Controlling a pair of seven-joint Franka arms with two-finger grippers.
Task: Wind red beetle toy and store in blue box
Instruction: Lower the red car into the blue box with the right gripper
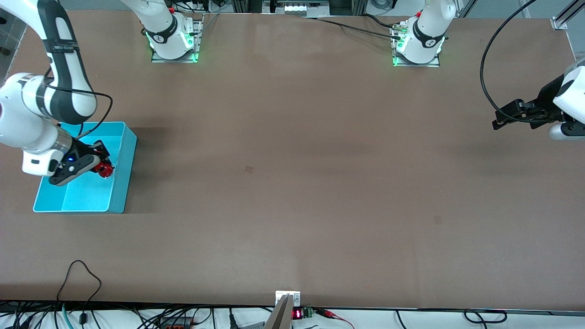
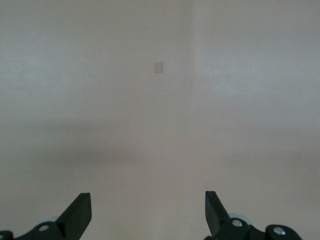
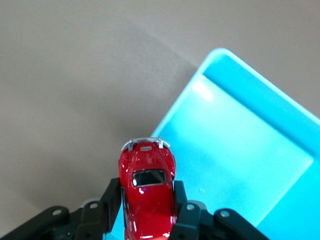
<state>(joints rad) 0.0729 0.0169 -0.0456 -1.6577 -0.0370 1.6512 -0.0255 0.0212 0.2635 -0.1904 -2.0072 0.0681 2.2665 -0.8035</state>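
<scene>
The red beetle toy, now held over the open blue box, will be let go by my right gripper on the blue box's bottom [image 1: 101, 157], about midway between its left and right sides and nearer the side of the box that faces my base.
The red beetle toy [image 1: 104, 169] is clamped between the fingers of my right gripper [image 1: 101, 163], which is shut on it and holds it over the open blue box [image 1: 119, 192] at the right arm's end of the table. In the right wrist view the red beetle toy [image 3: 147, 192] sits between the two black fingers [image 3: 181, 197], tail pointing out over the wall of the blue box [image 3: 280, 165]. My left gripper [image 1: 502, 117] waits open and empty above the bare table at the left arm's end; its fingers [image 2: 80, 212] stand wide apart.
The brown table [image 1: 292, 183] has a small darker patch [image 1: 248, 169] near its middle. Cables and a small red display [image 1: 297, 314] lie along the table edge nearest the front camera.
</scene>
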